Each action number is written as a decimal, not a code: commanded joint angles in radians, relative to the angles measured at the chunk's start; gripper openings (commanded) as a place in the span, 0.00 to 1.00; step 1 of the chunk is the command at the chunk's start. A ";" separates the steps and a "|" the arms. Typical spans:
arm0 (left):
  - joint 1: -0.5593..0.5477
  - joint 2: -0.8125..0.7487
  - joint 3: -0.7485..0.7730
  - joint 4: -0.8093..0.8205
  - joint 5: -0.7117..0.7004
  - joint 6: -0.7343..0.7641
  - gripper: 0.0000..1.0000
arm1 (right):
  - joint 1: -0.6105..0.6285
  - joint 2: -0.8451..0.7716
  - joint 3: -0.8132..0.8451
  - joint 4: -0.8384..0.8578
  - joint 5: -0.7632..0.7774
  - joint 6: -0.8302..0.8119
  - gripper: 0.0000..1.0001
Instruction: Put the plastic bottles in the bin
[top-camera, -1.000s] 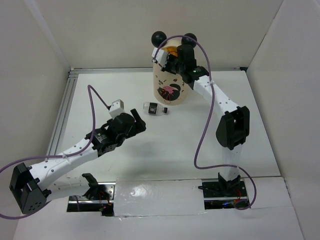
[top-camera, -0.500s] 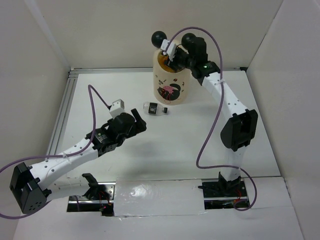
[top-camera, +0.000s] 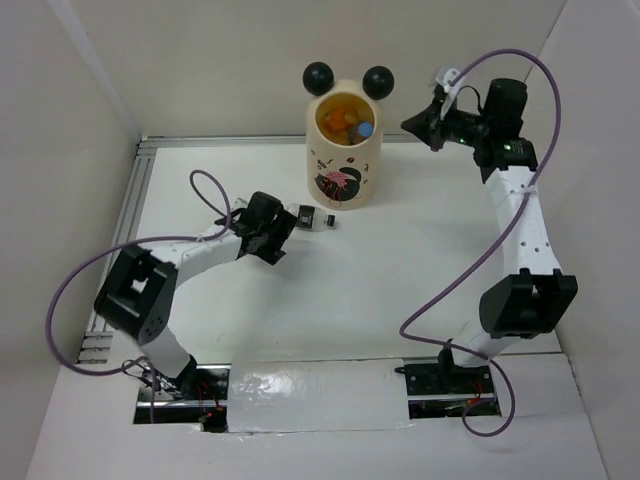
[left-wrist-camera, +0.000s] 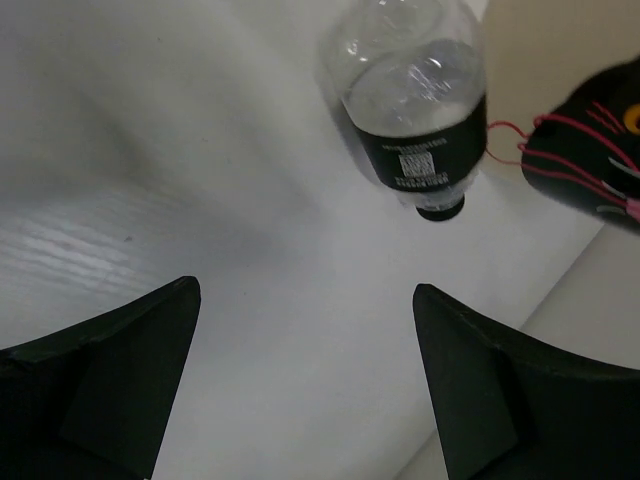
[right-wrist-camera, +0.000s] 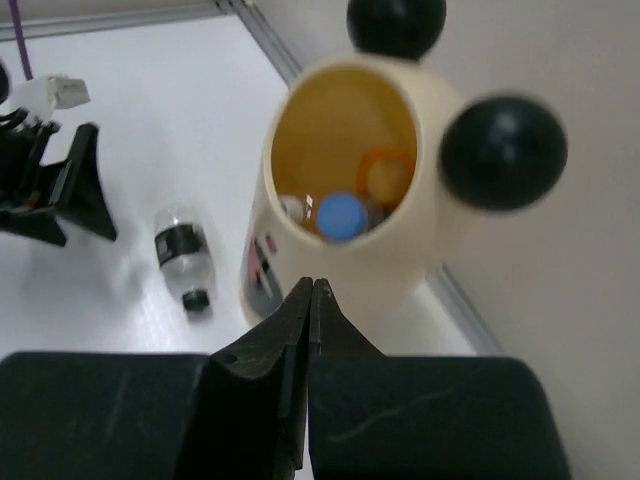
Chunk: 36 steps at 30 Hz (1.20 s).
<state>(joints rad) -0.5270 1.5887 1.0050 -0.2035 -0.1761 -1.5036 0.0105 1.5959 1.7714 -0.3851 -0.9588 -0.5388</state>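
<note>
The clear bottle's bottom end (top-camera: 294, 210) (left-wrist-camera: 408, 65), behind the black label, will be gripped by my left gripper, so that the cap points away from my fingers.
The cream bin (top-camera: 346, 178) with two black ball ears stands at the back of the table, with a blue bottle cap (right-wrist-camera: 343, 217) and orange contents showing inside. It also shows in the right wrist view (right-wrist-camera: 400, 270). One clear bottle with a black label (top-camera: 310, 217) lies on the table in front of the bin, also in the left wrist view (left-wrist-camera: 417, 120) and the right wrist view (right-wrist-camera: 182, 255). My left gripper (top-camera: 283, 232) is open and empty, just short of that bottle. My right gripper (top-camera: 412, 124) is shut and empty, raised to the right of the bin.
A metal rail (top-camera: 130, 210) runs along the left and back edges of the table. White walls enclose the back and sides. The bin's pink-and-black print (left-wrist-camera: 595, 140) is at the right edge of the left wrist view.
My right gripper rose out of the bin and swung off to its right, shut. My left gripper moved forward to just short of the black-label bottle, still open.
</note>
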 joint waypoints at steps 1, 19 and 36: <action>0.042 0.098 0.067 0.096 0.119 -0.197 1.00 | -0.070 -0.083 -0.107 -0.057 -0.112 0.014 0.01; 0.084 0.390 0.399 -0.054 0.141 -0.273 1.00 | -0.253 -0.232 -0.366 -0.210 -0.222 -0.162 0.06; 0.084 0.485 0.512 -0.147 0.124 -0.230 1.00 | -0.296 -0.225 -0.379 -0.209 -0.274 -0.153 0.06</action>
<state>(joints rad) -0.4454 2.0613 1.4914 -0.3626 -0.0479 -1.7542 -0.2798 1.3922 1.3975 -0.5800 -1.1965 -0.6891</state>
